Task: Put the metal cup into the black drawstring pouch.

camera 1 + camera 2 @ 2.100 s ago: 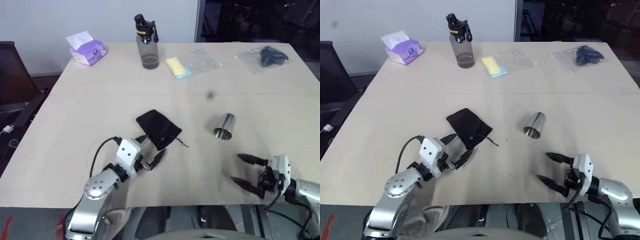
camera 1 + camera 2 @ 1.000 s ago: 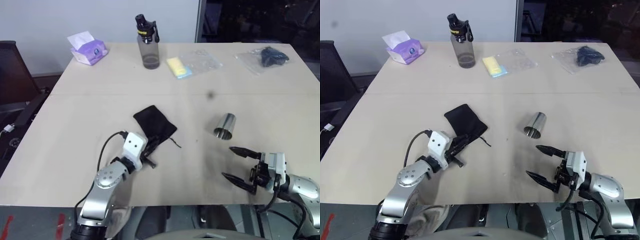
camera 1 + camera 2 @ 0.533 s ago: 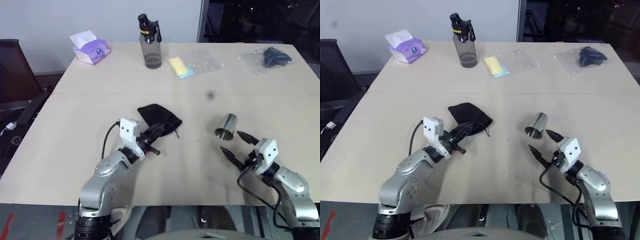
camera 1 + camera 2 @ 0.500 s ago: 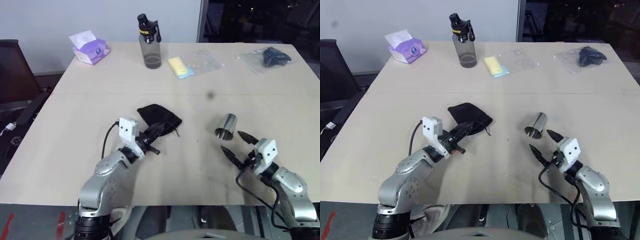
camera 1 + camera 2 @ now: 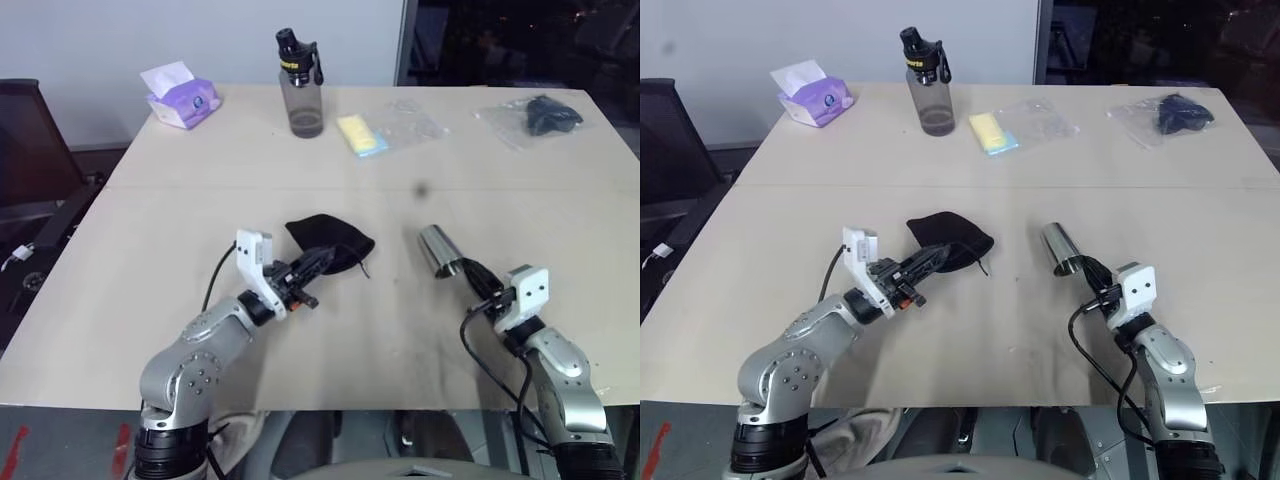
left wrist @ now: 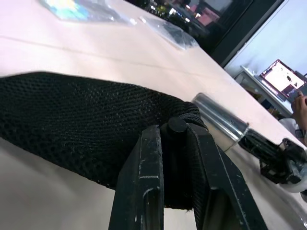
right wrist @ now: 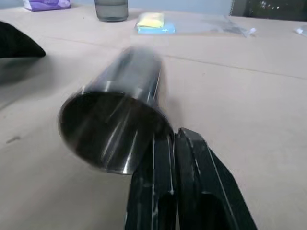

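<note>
The end of the drawstring is between my left gripper's fingers with the bunched fabric, so my left gripper should open and pinch only the pouch's edge [image 6: 193, 111].
The black drawstring pouch [image 5: 335, 240] lies mid-table, one corner raised off the top. My left gripper [image 5: 318, 262] is shut on that near corner; the left wrist view has the mesh fabric [image 6: 86, 110] pinched between the fingers [image 6: 153, 158]. To the right, the metal cup [image 5: 437, 248] lies tilted on its side, its open mouth facing my right gripper [image 5: 470, 272]. In the right wrist view the two fingers [image 7: 192, 163] are closed at the cup's [image 7: 115, 120] rim, one in front of the mouth and one outside it. The cup [image 6: 218, 117] also shows past the pouch in the left wrist view.
Along the far edge stand a grey bottle with a black cap [image 5: 300, 85], a purple tissue pack [image 5: 182, 95], a yellow item in a clear bag [image 5: 360, 133] and a dark item in a plastic bag [image 5: 545, 112]. A dark chair [image 5: 30, 140] sits off the table's left side.
My right gripper moved forward to the cup and shut at its rim; the cup swung round, its mouth now toward the gripper. My left gripper rose and rolled, dragging the pouch slightly right.
</note>
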### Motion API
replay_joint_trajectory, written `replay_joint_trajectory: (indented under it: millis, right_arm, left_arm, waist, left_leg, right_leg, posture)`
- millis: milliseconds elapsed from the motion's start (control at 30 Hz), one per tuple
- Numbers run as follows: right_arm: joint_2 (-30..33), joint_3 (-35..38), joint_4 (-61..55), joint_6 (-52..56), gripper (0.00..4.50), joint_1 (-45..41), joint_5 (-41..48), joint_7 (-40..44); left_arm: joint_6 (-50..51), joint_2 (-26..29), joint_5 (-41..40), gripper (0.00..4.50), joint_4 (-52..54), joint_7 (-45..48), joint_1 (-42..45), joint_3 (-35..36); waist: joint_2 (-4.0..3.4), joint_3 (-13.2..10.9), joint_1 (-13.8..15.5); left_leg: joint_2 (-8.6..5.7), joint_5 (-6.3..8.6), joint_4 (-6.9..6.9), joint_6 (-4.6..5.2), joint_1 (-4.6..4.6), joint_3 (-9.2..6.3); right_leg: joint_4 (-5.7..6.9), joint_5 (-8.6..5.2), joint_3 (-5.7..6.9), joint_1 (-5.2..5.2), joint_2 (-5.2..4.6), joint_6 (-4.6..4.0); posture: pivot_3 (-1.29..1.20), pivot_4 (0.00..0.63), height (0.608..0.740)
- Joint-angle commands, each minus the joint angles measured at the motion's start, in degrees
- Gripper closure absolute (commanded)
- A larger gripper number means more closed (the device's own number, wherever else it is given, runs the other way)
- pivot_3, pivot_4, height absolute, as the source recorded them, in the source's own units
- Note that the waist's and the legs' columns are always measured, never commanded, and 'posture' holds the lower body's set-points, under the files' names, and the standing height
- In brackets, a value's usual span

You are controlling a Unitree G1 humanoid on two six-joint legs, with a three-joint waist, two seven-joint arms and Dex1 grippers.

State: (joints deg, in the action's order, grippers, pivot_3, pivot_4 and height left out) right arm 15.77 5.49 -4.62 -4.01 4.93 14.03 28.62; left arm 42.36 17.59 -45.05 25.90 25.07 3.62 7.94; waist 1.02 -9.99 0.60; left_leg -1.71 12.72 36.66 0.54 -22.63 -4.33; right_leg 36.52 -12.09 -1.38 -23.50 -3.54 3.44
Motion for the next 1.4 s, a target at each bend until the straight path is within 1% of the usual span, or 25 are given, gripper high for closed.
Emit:
replay_joint_trajectory:
  millis: [33, 133, 200, 300, 467, 567, 733, 800, 833, 867, 933, 967, 1000, 1033, 1133, 1200, 1267, 1333, 1400]
  right_arm:
    - [0.1, 0.6, -3.0, -1.9, 4.46, -1.2, 3.9, 2.9]
    - [1.2, -1.5, -11.5, 2.6, 4.46, -0.8, 13.3, 9.7]
    - [3.1, -3.1, -14.6, 4.3, 4.46, -0.4, 15.1, 12.9]
    - [4.3, -6.0, -18.6, 7.5, 4.46, -2.1, 16.5, 14.1]
    - [4.8, -7.8, -17.5, 7.8, 4.46, -2.6, 12.6, 12.8]
    - [4.8, -7.4, -16.3, 7.3, 4.46, -1.9, 10.8, 11.9]
    - [5.0, -6.1, -15.8, 6.8, 4.46, -0.2, 10.2, 11.6]
    - [5.0, -5.9, -15.8, 6.7, 4.50, 0.4, 10.2, 11.7]
    - [4.9, -5.7, -15.9, 6.6, 4.50, 0.6, 10.3, 11.6]
    - [4.8, -5.7, -16.0, 6.6, 4.50, 0.8, 10.5, 11.7]
    - [4.7, -5.6, -16.2, 6.3, 4.50, 1.3, 11.0, 12.2]
    - [4.8, -5.6, -16.3, 6.3, 4.50, 1.5, 11.1, 12.4]
    - [4.9, -5.6, -16.3, 6.3, 4.50, 1.7, 11.1, 12.6]
    - [5.2, -5.6, -16.3, 6.3, 4.50, 1.8, 11.0, 12.8]
    - [6.6, -5.9, -15.2, 5.3, 4.50, 2.2, 9.1, 14.0]
    - [7.1, -6.2, -14.5, 5.2, 4.50, 1.9, 8.3, 14.0]
    - [7.4, -6.5, -14.0, 5.6, 4.50, 1.5, 7.2, 13.4]
    - [7.4, -6.7, -13.8, 7.4, 4.50, 0.8, 6.0, 11.6]
    - [7.0, -6.6, -13.8, 8.5, 4.50, 0.3, 5.4, 10.1]
  left_arm:
    - [-0.1, -0.4, -1.8, 4.37, 1.7, -0.6, 1.1, 0.3]
    - [0.2, -1.7, -3.4, 4.37, 1.2, -2.0, 2.3, 1.0]
    - [0.6, -2.6, -4.6, 4.37, 0.9, -2.8, 2.9, 1.6]
    - [1.0, -3.5, -6.2, 4.37, 0.0, -4.0, 4.3, 2.1]
    - [1.2, -3.9, -7.4, 4.37, -0.6, -5.2, 5.0, 2.0]
    - [1.0, -3.9, -8.1, 4.37, -1.1, -6.0, 5.1, 2.2]
    - [-1.9, -3.4, -6.6, 4.37, -1.4, -5.1, 4.2, 2.9]
    - [-2.7, -3.5, -7.5, 3.33, -1.6, -3.9, 3.3, 3.7]
    - [-3.2, -3.1, -6.3, 3.01, -1.7, -4.3, 2.7, 3.5]
    - [-3.3, -2.9, -4.8, 2.49, -2.1, -5.5, 2.4, 3.2]
    - [-3.4, -2.9, -3.1, 1.62, -2.7, -7.4, 1.5, 3.3]
    - [-3.5, -2.8, -3.1, 1.02, -2.3, -7.3, 0.8, 3.6]
    - [-3.6, -2.9, -3.3, 0.62, -1.9, -7.4, 0.1, 3.9]
    - [-3.7, -3.1, -3.5, 0.09, -1.3, -7.7, -0.4, 4.3]
    - [-5.2, -3.7, -2.6, 0.04, 0.4, -9.6, -2.2, 5.3]
    - [-7.4, -2.0, 1.0, 0.04, 1.1, -8.4, -3.4, 4.0]
    - [-13.0, 3.6, 9.8, 0.04, 2.2, -3.0, -5.4, -0.8]
    - [-19.8, 8.8, 18.7, 0.04, 1.6, 0.1, -6.9, -4.2]
    - [-24.9, 11.1, 23.8, 0.04, 0.2, 0.8, -7.3, -5.0]
  waist:
    - [0.00, 0.0, 0.0]
    - [-0.04, 0.0, -0.1]
    - [-0.02, 0.0, -0.3]
    - [0.01, 0.0, -0.3]
    - [0.01, 0.0, -0.3]
    - [0.02, 0.0, -0.3]
    - [0.02, 0.0, -0.3]
    - [0.02, 0.0, -0.4]
    - [0.01, 0.0, -0.5]
    - [0.01, 0.0, -0.5]
    - [0.02, 0.0, -0.6]
    - [0.02, 0.0, -0.6]
    - [0.02, 0.0, -0.6]
    - [0.02, 0.0, -0.6]
    - [0.02, 0.0, -0.6]
    - [0.02, 0.0, -0.7]
    - [0.03, 0.0, -0.7]
    - [0.01, 0.0, -0.8]
    - [0.01, 0.0, -0.8]
  left_leg:
    - [0.00, 0.00, 0.00, 0.00, 0.00, 0.00]
    - [0.00, 0.00, 0.00, 0.00, 0.00, -0.02]
    - [0.02, 0.00, 0.00, 0.00, 0.00, -0.10]
    - [0.01, 0.00, 0.01, 0.00, 0.00, -0.12]
    - [0.00, 0.00, 0.03, 0.00, -0.01, -0.10]
    - [-0.01, 0.00, 0.03, 0.00, -0.04, -0.09]
    - [-0.01, 0.00, 0.03, 0.00, -0.04, -0.05]
    - [0.00, 0.00, 0.03, 0.00, -0.03, -0.05]
    - [0.00, 0.00, 0.03, 0.00, -0.03, -0.04]
    - [0.00, 0.00, 0.03, 0.00, -0.02, -0.05]
    - [0.00, 0.00, 0.02, 0.00, -0.03, -0.07]
    - [0.00, 0.00, 0.02, 0.00, -0.03, -0.07]
    - [0.00, 0.00, 0.03, 0.00, -0.03, -0.08]
    - [0.00, 0.00, 0.03, 0.00, -0.03, -0.08]
    - [0.00, 0.00, 0.03, 0.00, -0.04, -0.11]
    - [0.00, 0.00, 0.03, 0.00, -0.04, -0.11]
    - [0.00, 0.00, 0.03, 0.00, -0.03, -0.09]
    - [0.01, 0.01, -0.01, -0.01, -0.03, 0.07]
    - [0.02, 0.01, -0.04, -0.01, -0.03, 0.09]
  right_leg:
    - [0.00, 0.00, -0.01, 0.00, 0.00, 0.00]
    - [0.00, 0.00, -0.02, -0.01, 0.01, 0.00]
    - [0.01, 0.00, -0.02, -0.01, 0.01, 0.01]
    - [0.00, -0.03, 0.01, 0.01, 0.02, 0.06]
    - [0.00, -0.03, 0.02, 0.00, 0.03, 0.06]
    - [-0.01, 0.00, 0.02, 0.00, 0.02, 0.01]
    - [0.00, 0.00, 0.03, 0.00, 0.03, 0.00]
    - [-0.01, 0.00, 0.01, 0.00, 0.03, 0.00]
    - [-0.01, 0.00, 0.00, 0.00, 0.03, 0.00]
    - [-0.01, 0.00, 0.00, -0.01, 0.03, 0.00]
    - [-0.01, 0.00, 0.01, -0.01, 0.03, 0.00]
    - [-0.01, 0.00, 0.01, 0.00, 0.03, 0.01]
    - [-0.01, 0.00, 0.00, 0.00, 0.03, 0.01]
    - [-0.01, 0.00, -0.01, 0.00, 0.02, 0.01]
    - [-0.01, -0.03, -0.01, -0.01, 0.01, 0.05]
    - [-0.01, -0.09, -0.01, -0.01, 0.00, 0.15]
    - [-0.01, -0.10, 0.00, -0.02, 0.01, 0.16]
    - [-0.01, -0.09, 0.01, -0.03, 0.06, 0.12]
    - [-0.01, -0.01, -0.04, -0.08, 0.03, -0.03]
  posture:
    - [0.00, 0.150, 0.740]
    - [0.00, 0.150, 0.740]
    - [0.00, 0.150, 0.740]
    - [0.00, 0.150, 0.740]
    - [0.00, 0.150, 0.740]
    - [0.00, 0.150, 0.740]
    - [0.00, 0.150, 0.740]
    - [0.00, 0.150, 0.740]
    - [0.00, 0.150, 0.740]
    - [0.00, 0.150, 0.740]
    - [0.00, 0.150, 0.740]
    - [0.00, 0.150, 0.740]
    - [0.00, 0.150, 0.740]
    - [0.00, 0.150, 0.740]
    - [0.00, 0.150, 0.740]
    - [0.00, 0.150, 0.740]
    - [0.00, 0.150, 0.740]
    - [0.00, 0.150, 0.740]
    - [0.00, 0.150, 0.740]
